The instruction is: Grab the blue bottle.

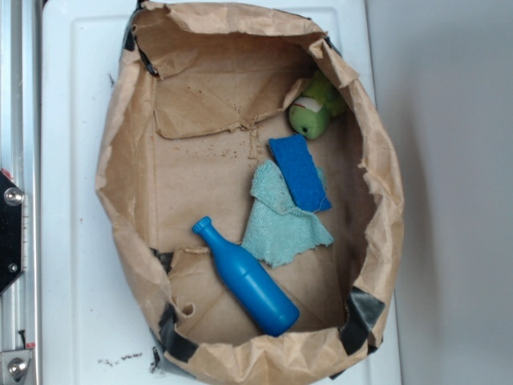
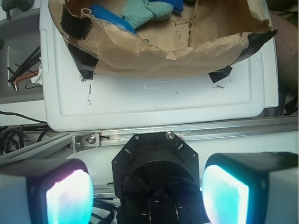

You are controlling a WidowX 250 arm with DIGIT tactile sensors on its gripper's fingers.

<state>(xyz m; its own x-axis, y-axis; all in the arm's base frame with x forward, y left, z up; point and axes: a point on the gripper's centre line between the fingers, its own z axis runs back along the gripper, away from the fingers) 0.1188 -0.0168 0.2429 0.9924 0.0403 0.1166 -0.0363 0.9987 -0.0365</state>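
Observation:
Next, I lower my gripper to the blue bottle and close it around the middle of its body [image 1: 251, 281] [image 2: 107, 17], beside the light teal cloth.
The blue bottle [image 1: 247, 278] lies on its side in the brown paper-lined bin [image 1: 136, 200], near the front edge, neck pointing up-left. In the wrist view a strip of the blue bottle [image 2: 108, 18] shows behind the bin's near wall at top left. My gripper [image 2: 147, 196] hangs outside the bin, above the robot's black base, its two glowing teal pads [image 2: 70, 198] far apart with nothing between them. The gripper does not show in the exterior view.
In the bin lie a light teal cloth [image 1: 280, 220], a flat dark-blue sponge [image 1: 300, 171] and a green toy [image 1: 314, 111] at the far corner. The bin stands on a white board [image 2: 154, 100]. An aluminium rail [image 2: 224, 128] runs below it.

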